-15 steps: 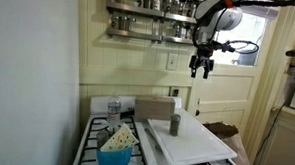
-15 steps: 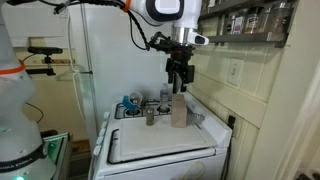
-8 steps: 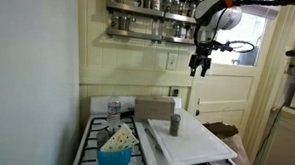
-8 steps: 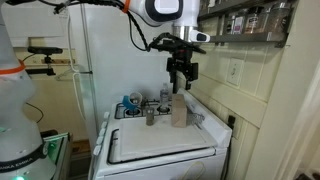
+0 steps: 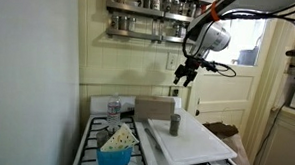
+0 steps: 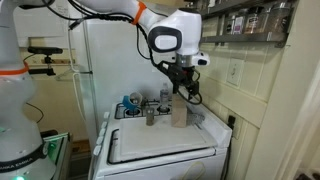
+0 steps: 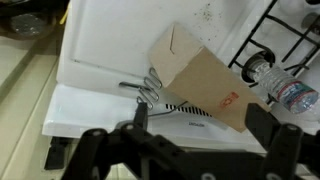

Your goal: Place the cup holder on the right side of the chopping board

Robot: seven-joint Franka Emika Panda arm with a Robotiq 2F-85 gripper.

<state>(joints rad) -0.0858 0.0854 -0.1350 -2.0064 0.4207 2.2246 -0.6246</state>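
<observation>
Next, the gripper lowers to the cup holder's top edge (image 5: 166, 98) and closes, to lift the cup holder.
The cup holder (image 5: 154, 108) is a grey-brown cardboard carrier standing on edge at the back of the white chopping board (image 5: 190, 144). Both show in the other exterior view too, the cup holder (image 6: 179, 111) on the board (image 6: 160, 143). In the wrist view the cup holder (image 7: 200, 75) lies partly over the board (image 7: 105, 50). My gripper (image 5: 185, 76) hangs in the air above the cup holder, open and empty. It also shows in an exterior view (image 6: 185, 93) and in the wrist view (image 7: 200, 120), its fingers spread wide.
A small grey cylinder (image 5: 175, 124) stands upright on the board. A blue bowl and a plastic bottle (image 7: 280, 88) sit on the stove grates (image 7: 290, 30). A spice shelf (image 5: 150, 18) is on the wall behind. A wire piece (image 7: 150, 82) lies by the cup holder.
My gripper has come down and swung toward the cup holder, with the wrist now tilted. The cup holder, board and cylinder have not moved.
</observation>
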